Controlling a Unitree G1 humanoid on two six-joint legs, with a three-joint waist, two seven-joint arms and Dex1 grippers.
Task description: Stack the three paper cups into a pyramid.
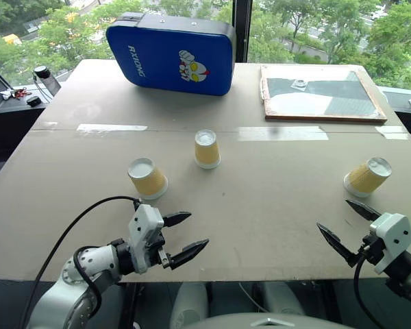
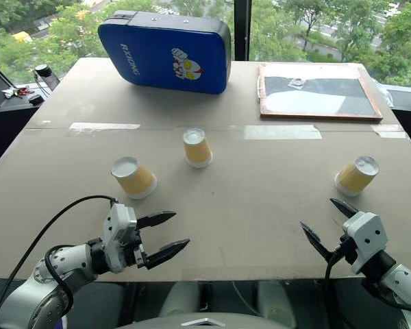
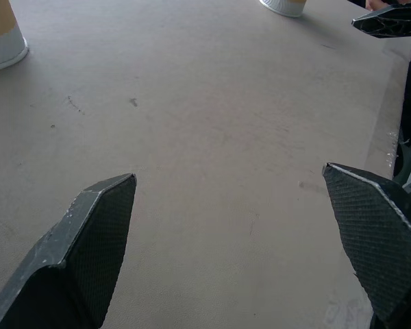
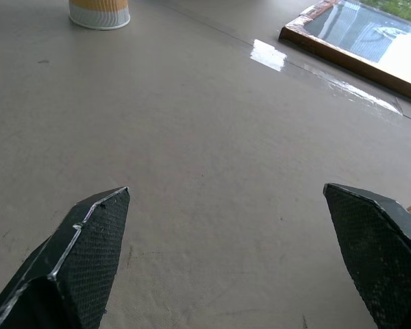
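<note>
Next, my right gripper grasps the upper sides of the paper cup (image 1: 372,173) nearest the wooden-framed board, just under that cup's closed top.
Three paper cups stand upside down and apart on the tan table (image 1: 260,205): one at the left (image 1: 148,178), one in the middle further back (image 1: 207,149), and one at the right (image 1: 367,176). My left gripper (image 1: 197,229) is open near the front edge, just short of the left cup, pointing right. Also open, my right gripper (image 1: 333,213) sits in front of the right cup and points left. The left wrist view looks across bare table to a cup (image 3: 0,41) and another cup (image 3: 284,7). Far ahead in the right wrist view stands one cup (image 4: 99,12).
A blue padded case (image 1: 171,51) lies at the back of the table, with a wooden-framed board (image 1: 322,92) at the back right. Strips of clear tape (image 1: 282,133) cross the table behind the cups. Small items (image 1: 44,77) sit on a ledge at the far left.
</note>
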